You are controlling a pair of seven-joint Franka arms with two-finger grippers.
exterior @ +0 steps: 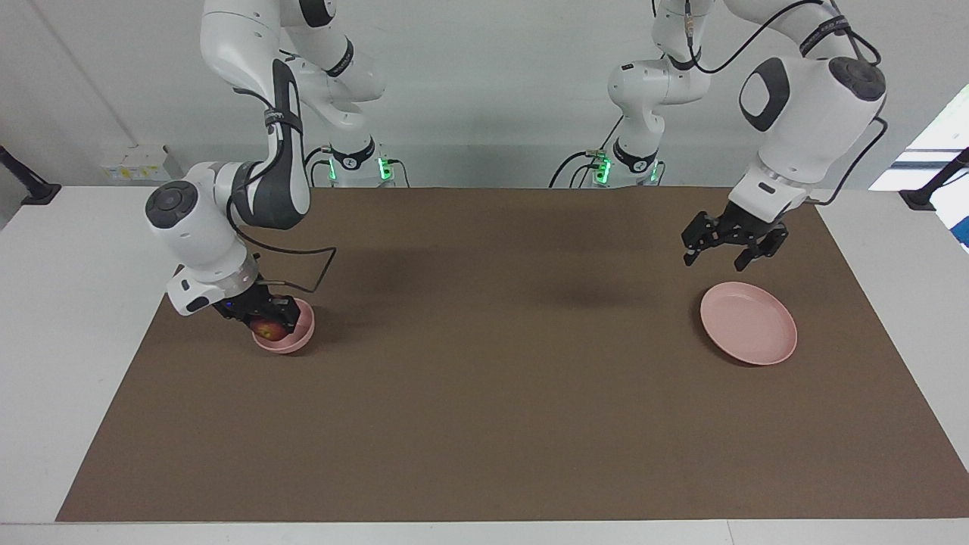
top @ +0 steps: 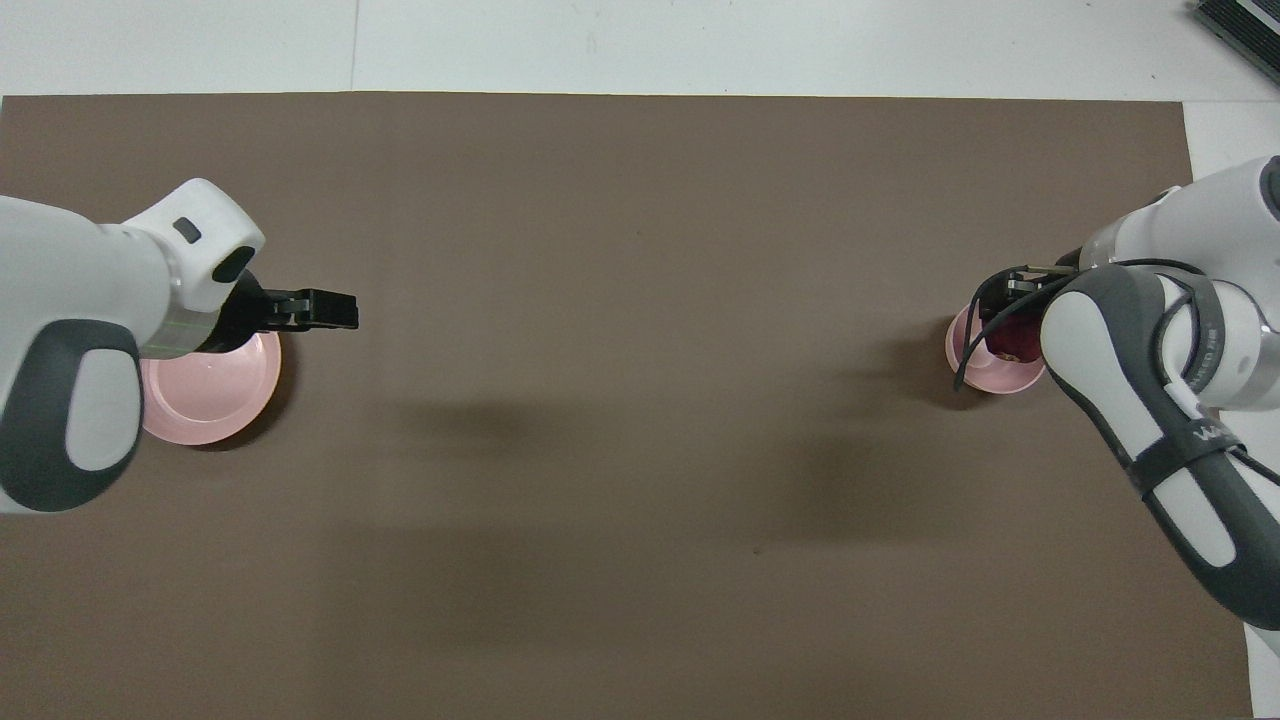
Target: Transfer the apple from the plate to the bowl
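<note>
Next, I release the apple from my right gripper so it rests near the middle, on the bottom of the small pink bowl (top: 998, 348).
The apple (exterior: 269, 331) is held by my right gripper just over the small pink bowl (exterior: 297, 342) at the right arm's end of the brown mat. It also shows in the overhead view (top: 1012, 342), held over the bowl's edge (top: 975, 372). My right gripper (exterior: 270, 321) is just above the bowl, holding the apple. The flat pink plate (exterior: 748, 323) is bare at the left arm's end and also shows in the overhead view (top: 215, 385). My left gripper (exterior: 717, 260) hangs open and empty in the air beside the plate, towards the middle of the mat.
The brown mat (exterior: 484, 378) covers most of the white table (exterior: 68, 303). A cable loops from the right arm's wrist down beside the bowl. Nothing else stands on the mat.
</note>
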